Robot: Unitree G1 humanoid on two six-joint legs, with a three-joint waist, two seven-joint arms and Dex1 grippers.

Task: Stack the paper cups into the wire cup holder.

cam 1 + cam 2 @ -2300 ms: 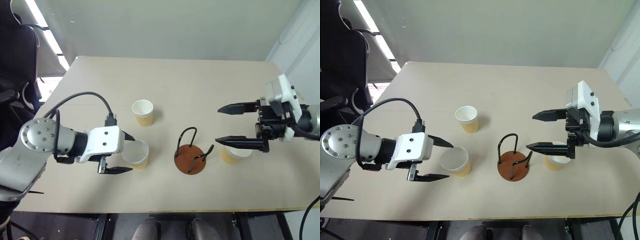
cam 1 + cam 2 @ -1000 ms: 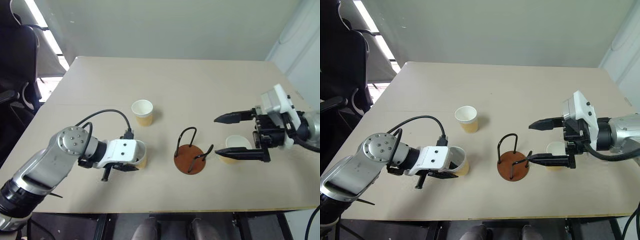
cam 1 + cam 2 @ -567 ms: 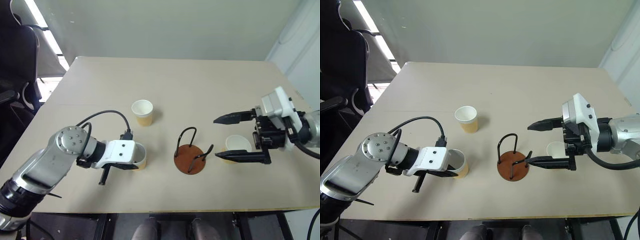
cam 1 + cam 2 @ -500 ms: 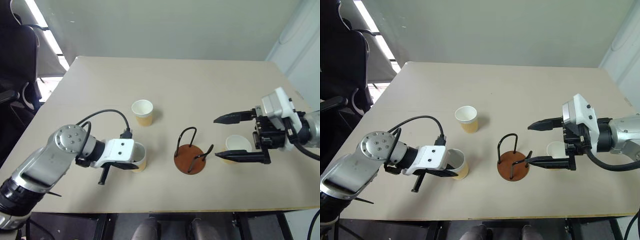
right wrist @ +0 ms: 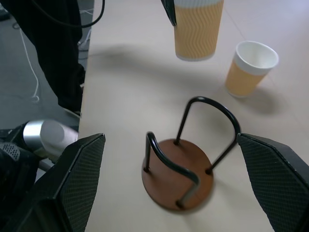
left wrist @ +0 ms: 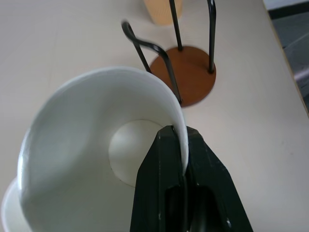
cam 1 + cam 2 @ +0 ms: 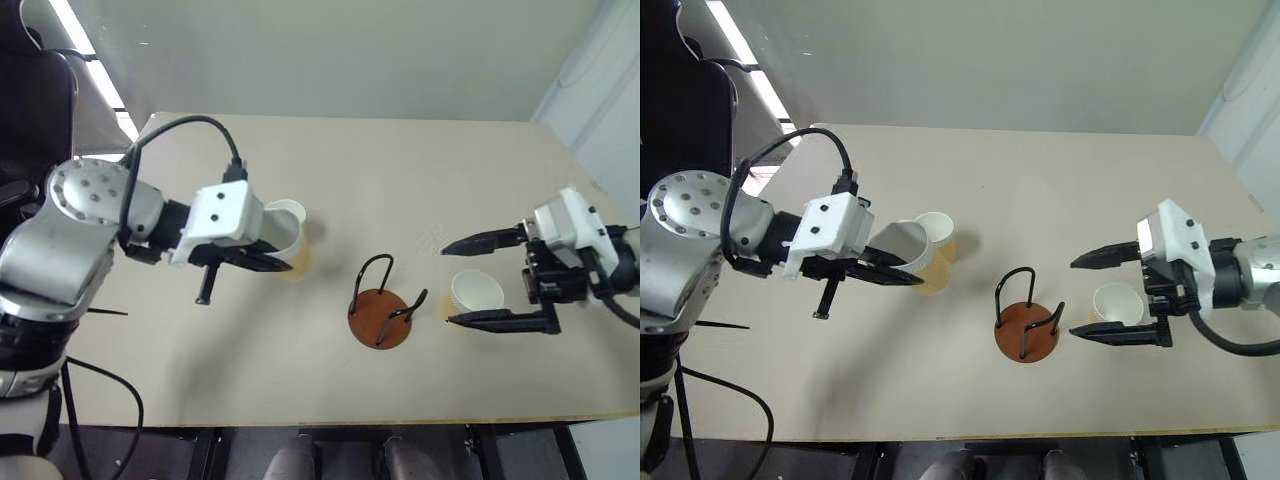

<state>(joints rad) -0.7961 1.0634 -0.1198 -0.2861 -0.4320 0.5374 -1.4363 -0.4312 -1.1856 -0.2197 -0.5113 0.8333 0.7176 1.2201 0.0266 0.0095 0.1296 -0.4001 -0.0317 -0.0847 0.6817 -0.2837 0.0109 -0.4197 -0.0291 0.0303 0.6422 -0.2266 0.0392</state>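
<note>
The paper cup, now held tilted above the table, will be let go by my left gripper on the reddish-brown disc (image 7: 380, 318) (image 6: 186, 76) between the black wire loops.
My left gripper (image 7: 280, 264) is shut on the rim of a paper cup (image 7: 900, 246), one finger inside and one outside, holding it tilted above the table. A second paper cup (image 5: 251, 67) stands on the table just behind the lifted one. The wire cup holder (image 7: 378, 318), a reddish-brown disc with black wire loops, stands empty at mid-table. To its right stands a third paper cup (image 7: 477, 291). My right gripper (image 7: 447, 285) is open, its fingers above that cup and apart from it.
The beige table (image 7: 400, 170) has free room at the back and along the front edge. A black chair (image 7: 30, 120) stands off the left side. A black cable (image 7: 190, 125) loops over my left arm.
My left gripper has lifted its cup off the table and carried it up toward the back cup. The right gripper stays open beside its cup.
</note>
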